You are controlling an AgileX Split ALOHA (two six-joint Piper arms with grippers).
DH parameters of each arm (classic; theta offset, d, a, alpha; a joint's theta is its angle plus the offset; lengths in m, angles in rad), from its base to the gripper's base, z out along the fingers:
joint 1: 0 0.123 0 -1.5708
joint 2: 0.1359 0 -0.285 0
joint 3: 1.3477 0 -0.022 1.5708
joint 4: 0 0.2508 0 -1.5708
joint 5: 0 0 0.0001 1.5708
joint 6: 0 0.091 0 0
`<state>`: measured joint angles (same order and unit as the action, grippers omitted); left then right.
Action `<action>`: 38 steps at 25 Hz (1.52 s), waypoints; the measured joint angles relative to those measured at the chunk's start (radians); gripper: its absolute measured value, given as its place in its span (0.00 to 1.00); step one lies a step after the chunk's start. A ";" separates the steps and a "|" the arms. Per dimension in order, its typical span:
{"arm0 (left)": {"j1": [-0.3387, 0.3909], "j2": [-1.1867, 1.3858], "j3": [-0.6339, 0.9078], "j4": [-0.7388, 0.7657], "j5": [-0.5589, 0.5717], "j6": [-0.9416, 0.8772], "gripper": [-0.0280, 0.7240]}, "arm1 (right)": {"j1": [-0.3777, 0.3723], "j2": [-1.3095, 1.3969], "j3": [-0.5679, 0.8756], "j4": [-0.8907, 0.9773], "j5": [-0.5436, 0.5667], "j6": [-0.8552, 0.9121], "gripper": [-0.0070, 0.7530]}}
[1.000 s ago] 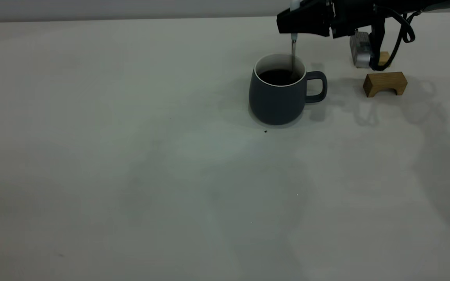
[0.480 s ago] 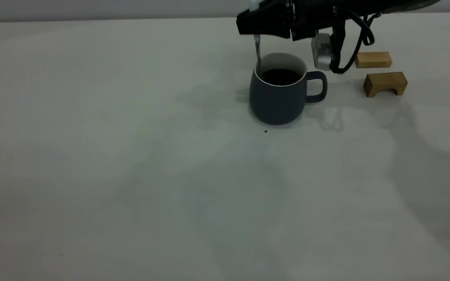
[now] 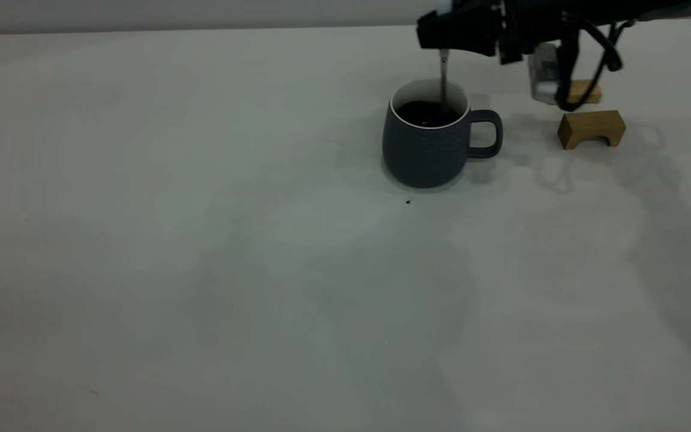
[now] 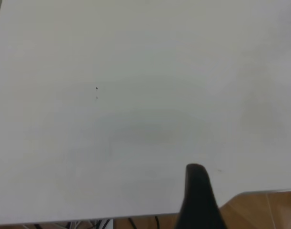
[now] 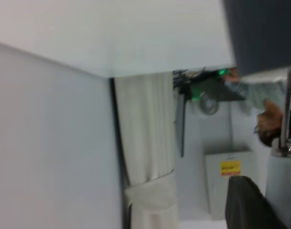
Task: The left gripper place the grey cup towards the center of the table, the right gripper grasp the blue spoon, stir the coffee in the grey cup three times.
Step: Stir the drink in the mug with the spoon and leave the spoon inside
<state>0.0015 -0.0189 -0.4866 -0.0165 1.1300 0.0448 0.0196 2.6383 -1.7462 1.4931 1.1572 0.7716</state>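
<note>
My right gripper needs to let go of the blue spoon so that it rests in the grey cup, leaning on the cup's rim [image 3: 397,96] opposite the cup's handle.
The grey cup [image 3: 426,147] stands upright on the table [image 3: 201,252], right of centre and toward the far side, its handle pointing right. Dark coffee [image 3: 420,113] fills it. My right gripper [image 3: 444,43] hovers over the cup, shut on the spoon [image 3: 443,75]. The spoon's metal stem hangs straight down into the coffee near the cup's far right wall. In the right wrist view the spoon's pale handle [image 5: 281,186] and thin stem run up to the cup [image 5: 264,33]. The left gripper [image 4: 198,191] is parked by the table's edge, away from the cup.
A wooden arch block [image 3: 591,128] lies right of the cup. A second wooden block [image 3: 586,91] sits behind it, partly covered by the right arm's silver part [image 3: 542,81]. A tiny dark speck [image 3: 408,201] marks the table just in front of the cup.
The right gripper swung the spoon from the cup's right side to its left rim, then back to the right. The cup has shifted very slightly.
</note>
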 joint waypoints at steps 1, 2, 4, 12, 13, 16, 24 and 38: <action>0.000 0.000 0.000 0.000 0.000 0.000 0.82 | -0.001 0.000 0.000 -0.022 0.002 0.000 0.13; 0.000 0.000 0.000 0.000 0.000 0.000 0.82 | -0.002 0.000 0.000 -0.041 0.005 0.000 0.13; 0.000 0.000 0.000 0.000 0.000 0.000 0.82 | -0.002 0.000 0.000 -0.067 0.005 0.000 0.13; 0.000 0.000 0.000 0.000 0.000 0.000 0.82 | 0.071 0.000 0.000 0.020 0.005 0.000 0.13; 0.000 0.000 0.000 0.000 0.000 0.000 0.82 | 0.082 0.000 0.000 0.053 0.005 0.000 0.13; 0.000 0.000 0.000 0.000 0.000 0.001 0.82 | 0.090 0.000 0.000 0.112 0.003 -0.004 0.13; 0.000 0.000 0.000 0.000 0.000 0.000 0.82 | 0.029 0.000 0.000 0.102 -0.030 -0.019 0.13; 0.000 0.000 0.000 0.000 0.000 0.000 0.82 | 0.017 0.000 -0.001 -0.119 0.011 -0.024 0.13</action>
<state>0.0015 -0.0189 -0.4866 -0.0165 1.1300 0.0452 0.0367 2.6383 -1.7472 1.3737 1.1686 0.7474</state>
